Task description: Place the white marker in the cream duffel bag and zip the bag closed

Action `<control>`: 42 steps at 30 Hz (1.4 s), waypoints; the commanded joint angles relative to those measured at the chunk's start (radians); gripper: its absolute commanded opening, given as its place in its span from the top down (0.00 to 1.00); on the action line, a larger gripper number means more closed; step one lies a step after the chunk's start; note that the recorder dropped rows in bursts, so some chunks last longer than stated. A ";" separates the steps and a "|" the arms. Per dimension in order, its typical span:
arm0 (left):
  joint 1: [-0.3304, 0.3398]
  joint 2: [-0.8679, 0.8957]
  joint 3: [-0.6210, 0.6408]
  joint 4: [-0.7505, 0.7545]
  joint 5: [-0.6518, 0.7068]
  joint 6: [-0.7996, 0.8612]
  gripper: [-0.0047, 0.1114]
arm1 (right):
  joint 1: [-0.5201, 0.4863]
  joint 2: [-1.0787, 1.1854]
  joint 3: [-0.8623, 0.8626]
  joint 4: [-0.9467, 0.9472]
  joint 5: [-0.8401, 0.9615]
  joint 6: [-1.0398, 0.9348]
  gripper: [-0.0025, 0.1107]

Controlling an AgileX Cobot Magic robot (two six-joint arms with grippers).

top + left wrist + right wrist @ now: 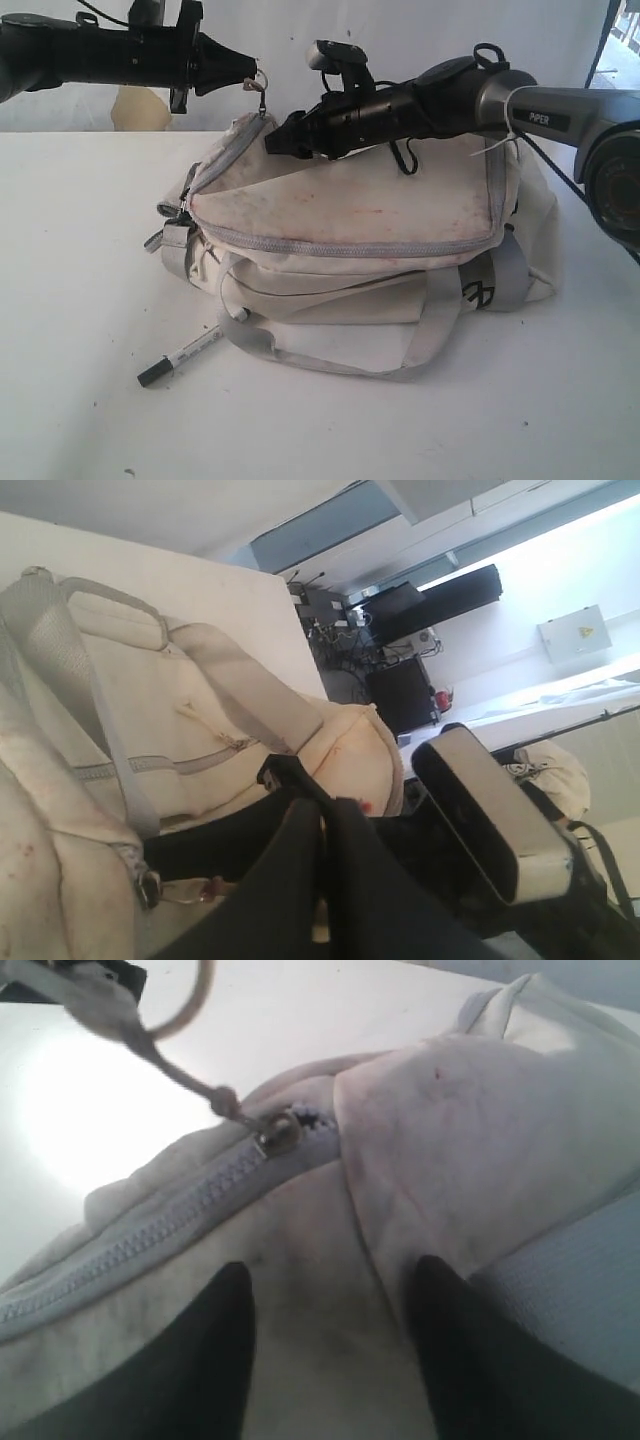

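My right gripper will pinch the grey strap on the bag's top (570, 1280) to steady the bag, as its fingers straddle smooth cream fabric close to the slider.
The cream duffel bag (380, 220) lies on the white table, its grey zipper running along the top edge. The white marker (180, 357), black cap toward the front left, lies on the table beside the bag's front left corner, outside it. My left gripper (252, 76) hangs above the bag's left end, shut on the ring of the zipper pull (262, 88). The pull's cord leads down to the slider (280, 1132). My right gripper (272, 142) reaches across onto the bag's top, and its fingers (225, 1305) stand apart with cream fabric (480, 1130) between them.
A loose grey webbing strap (330, 365) loops out over the table (80, 250) in front of the bag, close to the marker. The right arm (540, 105) stretches over the bag's right half. A wall stands behind the table.
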 commanded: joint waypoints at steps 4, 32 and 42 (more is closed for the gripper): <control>-0.004 -0.016 -0.007 -0.119 0.021 -0.004 0.96 | 0.005 0.002 -0.006 -0.046 -0.036 0.008 0.98; -0.004 -0.028 -0.007 0.074 0.021 -0.153 0.96 | -0.013 -0.033 -0.006 -0.253 -0.118 0.405 0.81; -0.004 -0.028 -0.007 0.072 0.021 -0.153 0.96 | -0.013 0.010 -0.006 -0.251 -0.132 0.681 0.32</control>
